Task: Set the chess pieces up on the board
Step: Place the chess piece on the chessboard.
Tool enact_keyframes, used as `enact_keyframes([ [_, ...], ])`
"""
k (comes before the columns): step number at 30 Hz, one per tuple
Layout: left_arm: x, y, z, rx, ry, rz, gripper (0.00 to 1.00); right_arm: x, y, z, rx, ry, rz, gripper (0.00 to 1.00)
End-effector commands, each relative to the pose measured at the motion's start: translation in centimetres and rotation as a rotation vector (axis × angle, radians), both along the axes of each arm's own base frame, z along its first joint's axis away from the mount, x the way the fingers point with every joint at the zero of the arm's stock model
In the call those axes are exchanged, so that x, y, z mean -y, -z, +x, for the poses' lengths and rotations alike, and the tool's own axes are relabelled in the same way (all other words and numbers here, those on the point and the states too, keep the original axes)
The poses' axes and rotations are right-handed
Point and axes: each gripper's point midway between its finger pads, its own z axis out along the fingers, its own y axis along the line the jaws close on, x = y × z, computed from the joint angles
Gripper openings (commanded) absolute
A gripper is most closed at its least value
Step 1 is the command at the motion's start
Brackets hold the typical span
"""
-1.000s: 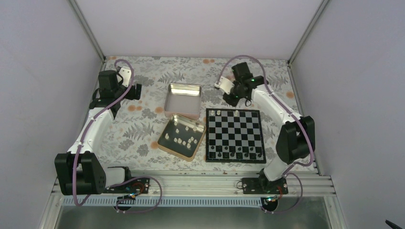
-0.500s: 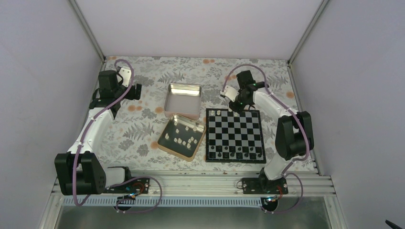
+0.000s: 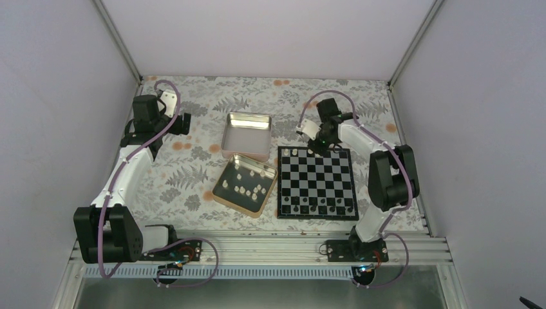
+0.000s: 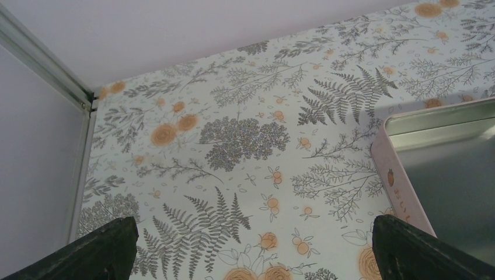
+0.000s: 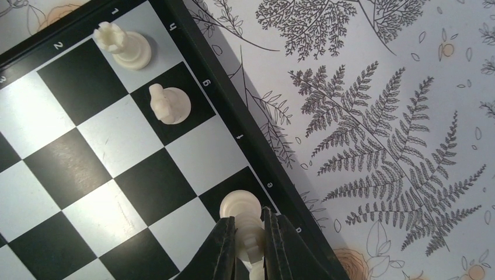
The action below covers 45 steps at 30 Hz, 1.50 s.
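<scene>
Next, I let go of the cream-white chess piece with my right gripper on the black far-row square (image 3: 310, 152) (image 5: 241, 202) next to the letter e.
The black-and-silver board (image 3: 317, 183) lies right of centre; its far rim also shows in the right wrist view (image 5: 257, 146). My right gripper (image 5: 250, 233) is shut on a cream-white chess piece (image 5: 248, 219), its base over the black far-row square by the letter e. In the top view this gripper (image 3: 320, 144) is over the board's far edge. Three cream pieces, a rook (image 5: 124, 46) and a knight (image 5: 168, 104) among them, stand on the far row. More cream pieces (image 3: 248, 187) lie in the near tin. My left gripper (image 4: 251, 245) is open and empty over the floral cloth.
Two shallow metal tins stand left of the board, the far one (image 3: 246, 135) empty, the near one (image 3: 223, 197) holding pieces. Dark pieces (image 3: 315, 207) stand along the board's near rows. The empty tin's rim (image 4: 403, 186) shows at the right of the left wrist view.
My right gripper has come down and forward from behind the board to its far edge, carrying the cream piece. The left arm has not moved.
</scene>
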Motion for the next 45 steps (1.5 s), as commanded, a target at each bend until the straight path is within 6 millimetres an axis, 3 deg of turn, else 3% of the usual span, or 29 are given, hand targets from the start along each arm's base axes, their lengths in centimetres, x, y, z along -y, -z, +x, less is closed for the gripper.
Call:
enact_keyframes([
  [1,0.1,-0.6,0.0,0.019,0.013,0.002,1.00,-0.4,0.9,0.4,-0.005,-0.015,0.002,0.09],
  [26,0.0,-0.4,0.0,0.014,0.011,0.003,1.00,0.0,1.7,0.3,-0.014,-0.011,-0.021,0.14],
  [32,0.1,-0.5,-0.1,0.016,0.014,0.002,1.00,0.0,1.5,-0.2,-0.033,-0.016,-0.018,0.30],
  [38,0.0,-0.6,0.0,0.021,0.008,0.005,1.00,-0.1,-1.1,0.6,0.021,0.005,-0.003,0.40],
  [41,-0.1,-0.7,0.0,0.024,0.003,0.008,1.00,-1.2,-4.4,1.2,0.083,-0.007,0.037,0.41],
  [45,-0.2,-0.7,0.0,0.024,0.000,0.008,1.00,-4.1,-8.6,0.6,0.159,-0.064,0.059,0.43],
])
